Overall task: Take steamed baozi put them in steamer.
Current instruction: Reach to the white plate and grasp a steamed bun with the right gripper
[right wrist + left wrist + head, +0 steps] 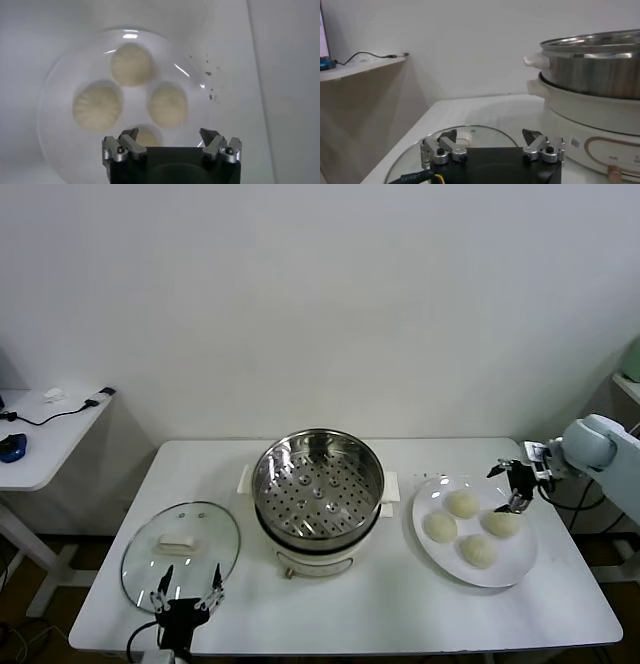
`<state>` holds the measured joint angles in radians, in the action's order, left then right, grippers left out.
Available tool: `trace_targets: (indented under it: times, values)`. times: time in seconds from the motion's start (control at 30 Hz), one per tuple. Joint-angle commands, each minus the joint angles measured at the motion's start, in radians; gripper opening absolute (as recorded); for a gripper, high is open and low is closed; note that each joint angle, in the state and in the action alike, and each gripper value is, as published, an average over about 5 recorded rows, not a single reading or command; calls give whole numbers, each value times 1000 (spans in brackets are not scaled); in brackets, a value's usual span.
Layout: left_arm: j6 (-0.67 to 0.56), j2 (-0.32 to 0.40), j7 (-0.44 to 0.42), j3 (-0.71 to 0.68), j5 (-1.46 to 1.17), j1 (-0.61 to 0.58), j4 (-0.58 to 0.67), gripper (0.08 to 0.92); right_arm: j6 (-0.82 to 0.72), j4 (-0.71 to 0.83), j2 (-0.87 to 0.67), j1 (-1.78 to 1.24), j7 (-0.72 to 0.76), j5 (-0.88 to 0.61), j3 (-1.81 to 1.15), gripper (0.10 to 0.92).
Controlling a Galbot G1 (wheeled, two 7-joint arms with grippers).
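Observation:
My right gripper should grip around the sides of the baozi (462,504) (168,105) that is at the far side of the white plate, closest to the dark crumbs.
Several cream-white steamed baozi (462,503) lie on a white plate (523,564) at the right of the table. In the right wrist view they show as round buns (131,65) on the plate (55,90), the nearest one half hidden behind the gripper body. My right gripper (512,489) hangs open above the plate's far right side, jaws wide apart (169,134) and holding nothing. The steamer (318,484), a shiny steel pot with a perforated tray and white handles, stands at the table's centre with nothing in it (592,65). My left gripper (190,579) is open and low at the front left (490,134).
A round glass lid (181,542) with a white knob lies flat left of the steamer, just beyond the left gripper (470,131). A white side desk (40,434) with a cable and a blue object stands further left. The table's front edge runs close to the left gripper.

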<state>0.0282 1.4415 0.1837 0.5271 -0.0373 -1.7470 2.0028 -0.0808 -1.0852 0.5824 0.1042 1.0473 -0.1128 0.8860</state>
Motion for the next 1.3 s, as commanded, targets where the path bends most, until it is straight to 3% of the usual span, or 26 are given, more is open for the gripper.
trace_targets:
  times: [0.03,0.93,1.3]
  values:
    - [-3,1,-1,2,2,-2,1,823,-87,181,191,164,52,-71,264,823]
    - [-19,24,-1,-5,46,-7,-10,823,-83,361,332,8,4,36,122,821]
    - [-15,30,0,-7,52,-10,-3,823,-75,322,309,21,25,34,118,691]
